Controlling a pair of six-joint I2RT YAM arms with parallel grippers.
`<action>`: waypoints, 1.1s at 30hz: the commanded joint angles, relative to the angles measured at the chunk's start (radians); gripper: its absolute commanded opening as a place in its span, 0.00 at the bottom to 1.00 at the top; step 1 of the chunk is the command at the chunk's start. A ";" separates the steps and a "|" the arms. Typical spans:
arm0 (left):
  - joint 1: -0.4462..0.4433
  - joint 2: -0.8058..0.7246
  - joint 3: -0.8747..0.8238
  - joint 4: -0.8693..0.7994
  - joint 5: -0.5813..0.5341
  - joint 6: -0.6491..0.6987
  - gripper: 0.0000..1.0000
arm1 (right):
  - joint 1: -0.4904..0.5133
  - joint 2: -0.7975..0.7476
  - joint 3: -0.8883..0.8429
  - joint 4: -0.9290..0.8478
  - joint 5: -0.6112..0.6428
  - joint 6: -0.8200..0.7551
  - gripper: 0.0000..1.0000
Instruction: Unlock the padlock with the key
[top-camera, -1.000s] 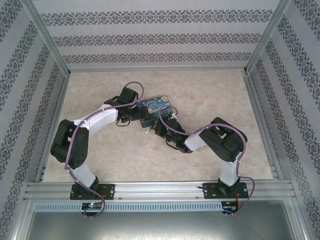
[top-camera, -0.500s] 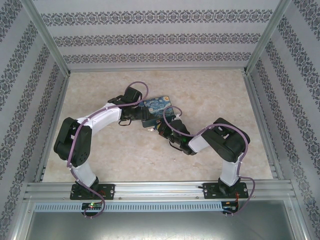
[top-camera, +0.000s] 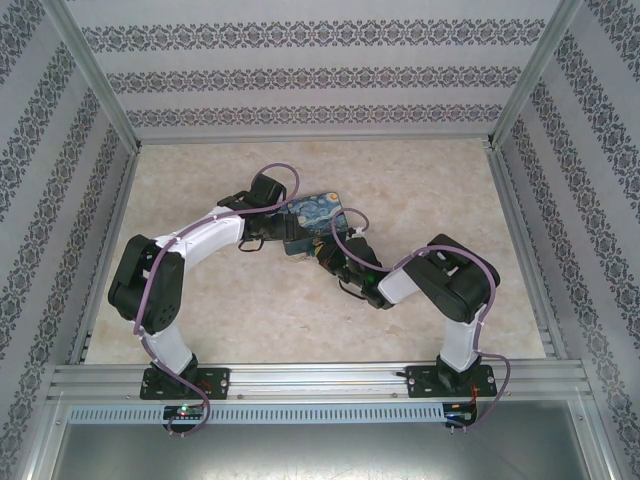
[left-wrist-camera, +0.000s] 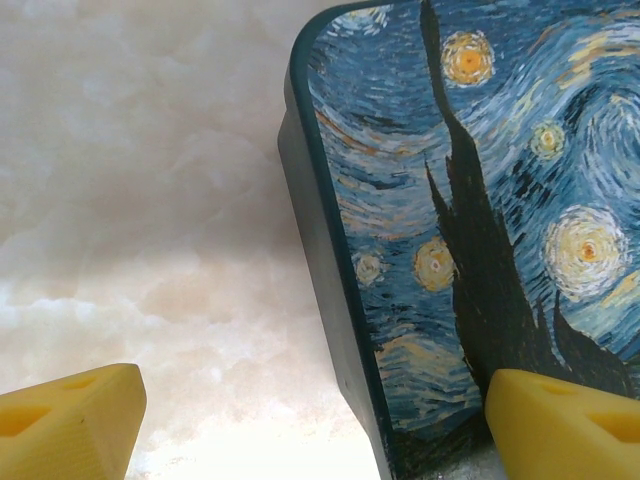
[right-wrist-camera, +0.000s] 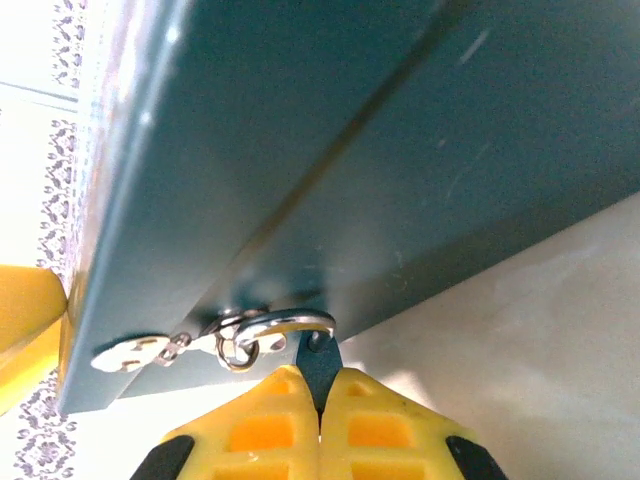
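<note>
I will release the padlock on the bare table (top-camera: 391, 272) between the tin and my right gripper's arm base.
The padlock (right-wrist-camera: 320, 362) shows as a sliver of blue body pinched between my right gripper's (right-wrist-camera: 320, 378) shut yellow fingertips. Its silver shackle (right-wrist-camera: 290, 325) hooks through a small ring on the dark front wall of the night-sky tin (right-wrist-camera: 330, 150). From that ring a small flat silvery piece with a hole (right-wrist-camera: 130, 352) hangs by a link; it looks like the key, but I cannot tell for sure. My left gripper (left-wrist-camera: 315, 430) is open and straddles the tin's painted lid (left-wrist-camera: 480, 200) at a corner, one finger (left-wrist-camera: 60, 430) over the table.
The tin (top-camera: 312, 218) lies mid-table on the marble-look top (top-camera: 420, 190), between my two arms. Metal frame posts and patterned walls close off the left, right and far sides. A rail (top-camera: 320, 378) runs along the near edge.
My left arm has pushed slightly further toward the tin. The right wrist has shifted a little to the right along the tin's front. Both grippers keep their states.
</note>
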 joint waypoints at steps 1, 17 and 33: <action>-0.012 0.049 -0.024 -0.067 -0.041 0.021 0.88 | -0.014 0.019 0.000 0.061 0.033 0.050 0.00; -0.013 0.069 -0.026 -0.066 -0.046 0.025 0.89 | -0.119 -0.090 -0.085 0.018 -0.021 0.018 0.00; -0.012 -0.011 0.046 -0.077 0.075 0.003 0.91 | -0.345 -0.474 -0.425 -0.146 -0.135 -0.048 0.00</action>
